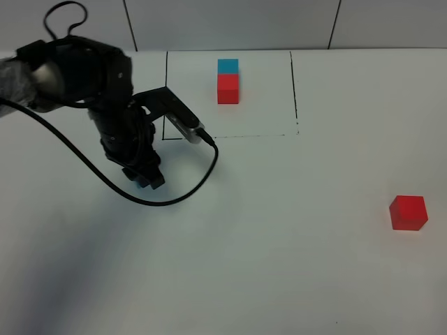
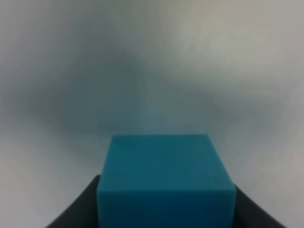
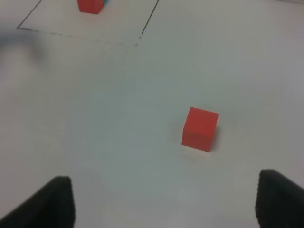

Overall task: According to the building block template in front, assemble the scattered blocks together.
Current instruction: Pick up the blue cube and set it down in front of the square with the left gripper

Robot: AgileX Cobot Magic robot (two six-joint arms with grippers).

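Note:
Next, I let go of the cyan cube with my left gripper on the table (image 1: 218, 167) just in front of the black rectangle's near edge. The cyan cube is now held low over the table.
The building block template, a cyan cube (image 1: 228, 66) joined to a red cube (image 1: 228, 88), stands inside a thin black rectangle (image 1: 294, 91) at the back of the table. In the left wrist view my left gripper (image 2: 166, 211) is shut on the scattered cyan cube (image 2: 165, 178), with dark fingers (image 2: 76, 211) on both sides of it. In the high view the left gripper (image 1: 143, 174) is low over the table at the left and hides that cube. The scattered red cube (image 1: 408, 212) (image 3: 200, 128) lies alone at the right. My right gripper (image 3: 166, 183) is open, short of the red cube.
The left arm's black cable (image 1: 174, 199) loops over the white table (image 1: 279, 244) in front of the rectangle's near left corner. The template's red cube (image 3: 90, 4) and the rectangle's corner (image 3: 137, 43) show far off in the right wrist view.

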